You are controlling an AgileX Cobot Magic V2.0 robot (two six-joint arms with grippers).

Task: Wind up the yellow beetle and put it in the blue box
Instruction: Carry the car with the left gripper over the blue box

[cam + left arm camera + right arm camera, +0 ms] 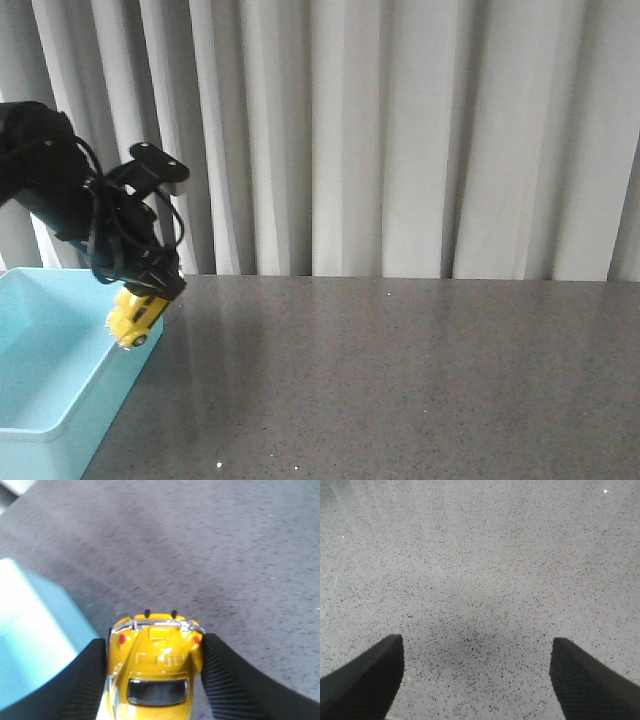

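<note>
The yellow beetle will leave my left gripper on the bottom of the blue box (39, 392), close behind its front rim.
My left gripper (138, 300) is shut on the yellow beetle (134, 318) and holds it in the air, nose down, over the right wall of the blue box (40, 400). In the left wrist view the beetle (155, 670) sits between my two black fingers (85, 680), its rear facing the camera, with the box's corner (35, 645) just beside it. My right gripper (476, 645) is open and empty above bare table; it does not show in the front view.
The grey speckled table (400, 380) stretches to the right of the box. White curtains (400, 130) hang behind the table's far edge. The box stands at the table's front left corner.
</note>
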